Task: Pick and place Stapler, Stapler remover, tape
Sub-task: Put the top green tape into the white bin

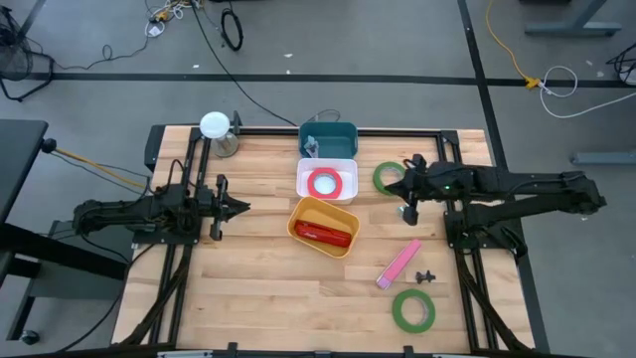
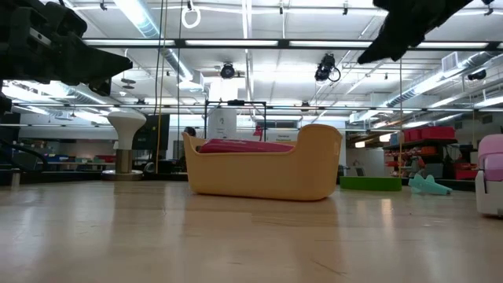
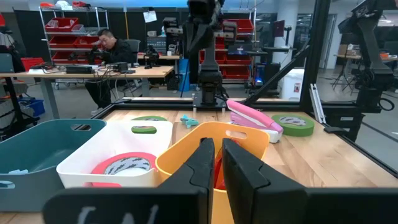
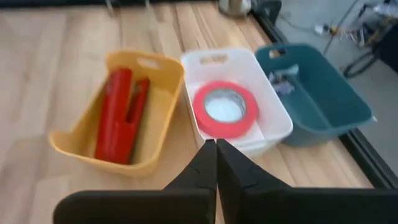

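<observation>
The near side of the green roll (image 1: pixel 389 191) beside the white bin is the spot my right gripper will go to and grab next.
A red tape roll (image 1: pixel 325 183) (image 4: pixel 225 107) lies flat in the white bin (image 1: pixel 303 191). One green roll (image 1: pixel 386 177) lies on the table beside that bin, another (image 1: pixel 412 310) near the near edge. A red stapler (image 1: pixel 323 234) (image 4: pixel 118 115) lies in the yellow bin (image 1: pixel 298 214). A pink stapler (image 1: pixel 398 264) and a small black stapler remover (image 1: pixel 425 275) lie on the table. My right gripper (image 1: pixel 397 188) (image 4: pixel 216 155) hovers shut by the first green roll, holding nothing. My left gripper (image 1: pixel 244 207) (image 3: pixel 215 163) hangs slightly open, left of the yellow bin.
A teal bin (image 1: pixel 333 137) stands behind the white one with a small pale object (image 4: pixel 283 81) inside. A white lamp (image 1: pixel 215 126) stands at the far left corner. A small teal thing (image 3: pixel 189 120) lies on the table's right side. A black frame borders the table.
</observation>
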### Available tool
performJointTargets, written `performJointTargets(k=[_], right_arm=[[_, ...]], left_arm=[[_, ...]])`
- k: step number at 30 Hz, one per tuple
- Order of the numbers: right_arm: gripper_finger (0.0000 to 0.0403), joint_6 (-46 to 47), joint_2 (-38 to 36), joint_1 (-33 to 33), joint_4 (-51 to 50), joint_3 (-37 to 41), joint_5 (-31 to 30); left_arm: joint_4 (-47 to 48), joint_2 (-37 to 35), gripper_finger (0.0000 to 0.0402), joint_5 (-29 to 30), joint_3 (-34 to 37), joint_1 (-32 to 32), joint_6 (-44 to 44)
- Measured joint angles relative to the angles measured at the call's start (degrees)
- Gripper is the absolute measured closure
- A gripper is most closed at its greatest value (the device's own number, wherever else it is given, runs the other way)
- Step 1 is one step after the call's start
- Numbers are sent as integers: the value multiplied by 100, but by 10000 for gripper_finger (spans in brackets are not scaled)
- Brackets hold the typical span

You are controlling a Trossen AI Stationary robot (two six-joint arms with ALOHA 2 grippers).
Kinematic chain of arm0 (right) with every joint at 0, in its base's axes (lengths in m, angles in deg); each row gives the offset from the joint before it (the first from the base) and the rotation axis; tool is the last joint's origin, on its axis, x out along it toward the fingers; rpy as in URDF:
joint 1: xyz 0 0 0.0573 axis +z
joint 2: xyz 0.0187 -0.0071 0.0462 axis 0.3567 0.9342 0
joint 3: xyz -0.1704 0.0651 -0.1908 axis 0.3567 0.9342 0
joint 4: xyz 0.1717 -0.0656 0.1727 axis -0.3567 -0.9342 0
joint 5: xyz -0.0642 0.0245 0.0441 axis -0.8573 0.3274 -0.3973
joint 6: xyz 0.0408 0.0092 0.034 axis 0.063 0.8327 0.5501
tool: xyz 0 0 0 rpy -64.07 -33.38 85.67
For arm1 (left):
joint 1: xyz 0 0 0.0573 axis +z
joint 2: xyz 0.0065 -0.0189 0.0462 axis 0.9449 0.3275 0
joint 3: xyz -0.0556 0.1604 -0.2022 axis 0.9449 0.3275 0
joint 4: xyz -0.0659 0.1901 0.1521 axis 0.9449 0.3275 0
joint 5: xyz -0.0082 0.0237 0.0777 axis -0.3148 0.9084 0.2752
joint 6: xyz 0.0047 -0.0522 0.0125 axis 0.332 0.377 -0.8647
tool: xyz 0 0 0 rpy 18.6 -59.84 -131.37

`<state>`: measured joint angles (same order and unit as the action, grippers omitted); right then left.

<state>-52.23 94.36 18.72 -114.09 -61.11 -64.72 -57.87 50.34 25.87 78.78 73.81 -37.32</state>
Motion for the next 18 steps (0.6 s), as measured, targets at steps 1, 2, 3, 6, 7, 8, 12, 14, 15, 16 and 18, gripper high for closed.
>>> performJointTargets(k=[1,2,3,6,7,8,12,14,15,16,18], right_arm=[[396,0,62,-49,-50,0,-2],[396,0,125,-98,-105,0,0],[396,1,187,-155,-146,0,0],[396,29,341,-332,-275,0,12],[396,35,382,-394,-297,0,39],[396,39,420,-454,-325,0,80],[396,39,623,-702,-721,-180,284],[396,39,741,-826,-1005,-368,358],[396,37,810,-886,-1134,-457,358],[396,34,887,-949,-1240,-547,356],[396,-4,1036,-1081,-1420,-716,358]], left_arm=[[1,0,365,2,0,1,0],[0,0,365,0,0,1,0],[0,0,365,1,0,1,0],[0,0,365,0,0,1,0],[0,0,365,0,-2,2,0],[0,0,365,0,0,0,0],[0,0,365,0,0,2,0],[0,0,365,0,0,1,0],[0,0,365,0,0,0,0],[0,0,365,0,-1,0,0],[0,0,365,0,0,0,0]])
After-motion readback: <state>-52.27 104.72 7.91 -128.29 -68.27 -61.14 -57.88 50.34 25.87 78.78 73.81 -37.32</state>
